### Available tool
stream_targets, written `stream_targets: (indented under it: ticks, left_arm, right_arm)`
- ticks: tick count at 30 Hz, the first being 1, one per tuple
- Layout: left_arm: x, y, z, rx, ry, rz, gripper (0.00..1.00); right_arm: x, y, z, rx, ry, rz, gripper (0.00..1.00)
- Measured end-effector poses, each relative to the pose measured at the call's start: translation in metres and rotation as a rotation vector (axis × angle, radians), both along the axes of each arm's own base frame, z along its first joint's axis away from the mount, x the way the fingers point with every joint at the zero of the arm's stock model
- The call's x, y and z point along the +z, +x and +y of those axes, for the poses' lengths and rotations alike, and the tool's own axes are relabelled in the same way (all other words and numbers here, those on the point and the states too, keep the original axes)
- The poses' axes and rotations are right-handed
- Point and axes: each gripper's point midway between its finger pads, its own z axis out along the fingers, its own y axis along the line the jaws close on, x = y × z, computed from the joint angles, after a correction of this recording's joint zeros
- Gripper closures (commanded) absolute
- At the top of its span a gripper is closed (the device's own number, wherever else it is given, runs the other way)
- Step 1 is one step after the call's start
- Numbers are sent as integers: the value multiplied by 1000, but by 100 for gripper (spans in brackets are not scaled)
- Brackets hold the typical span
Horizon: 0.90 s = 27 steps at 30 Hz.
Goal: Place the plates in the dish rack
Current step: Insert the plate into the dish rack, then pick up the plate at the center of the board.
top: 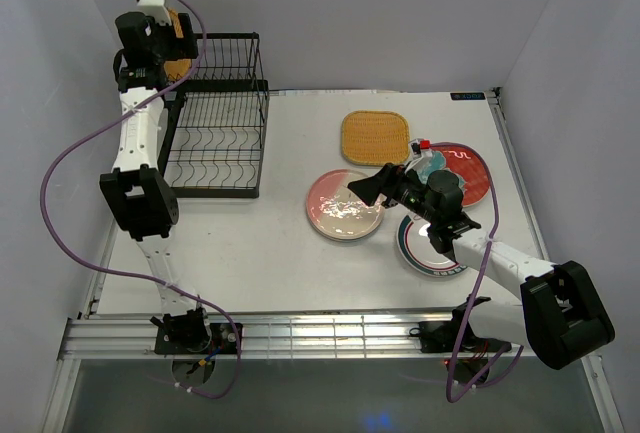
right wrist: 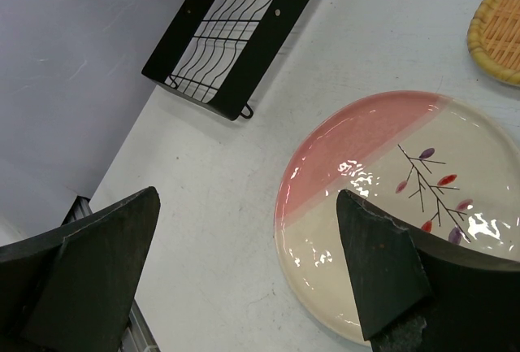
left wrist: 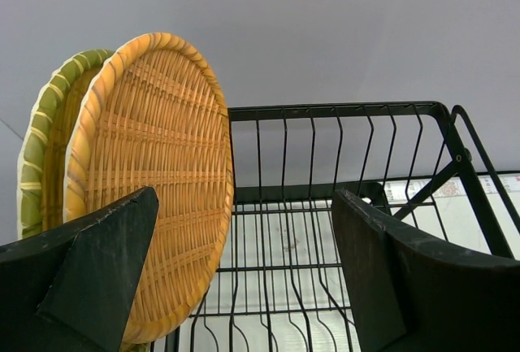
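The rounded-square woven plate should be reached next by my right gripper, which should close on its near corner point(top: 402, 158), the one closest to the teal plate.
The black wire dish rack point(top: 215, 138) stands at the back left. A round yellow-orange woven plate point(left wrist: 150, 181) stands upright at the left end of its raised rear basket, in front of a green-and-yellow striped plate point(left wrist: 41, 149). My left gripper point(left wrist: 244, 271) is open there, its left finger beside the woven plate point(top: 178, 67). My right gripper point(right wrist: 248, 271) is open and empty just above the right edge of the pink-and-white plate point(right wrist: 390, 206), which lies flat on the table point(top: 345, 205).
A rounded-square woven plate point(top: 375, 137), a red plate point(top: 468, 173), a teal plate point(top: 432, 165) and a white plate with green rim rings point(top: 425, 250) lie on the table's right half. The rack's lower slot tray point(top: 212, 153) holds nothing.
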Motion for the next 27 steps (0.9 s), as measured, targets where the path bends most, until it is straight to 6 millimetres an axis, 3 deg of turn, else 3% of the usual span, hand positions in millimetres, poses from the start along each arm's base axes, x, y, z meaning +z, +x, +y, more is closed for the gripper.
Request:
stream_targets:
  ticks: [8, 13, 17, 20, 24, 27]
  left_arm:
    - [8, -11, -12, -50, -35, -6, 2]
    - [23, -37, -35, -101, -68, -15, 2]
    - [43, -68, -71, -172, -103, -47, 3]
    - [43, -100, -104, -241, -142, -55, 7]
    - [17, -144, -159, -353, -193, -32, 8]
    - [-16, -167, -201, -447, -235, 20, 8]
  right_arm:
    - [0, 0, 0, 0, 0, 0, 5]
    - [-2, 0, 0, 0, -3, 6, 5]
    - [-6, 1, 0, -1, -8, 16, 5]
    - [-8, 2, 0, -6, -17, 33, 5]
    - [-9, 7, -1, -28, -29, 51, 5]
    - [-12, 11, -4, -51, -47, 71, 5]
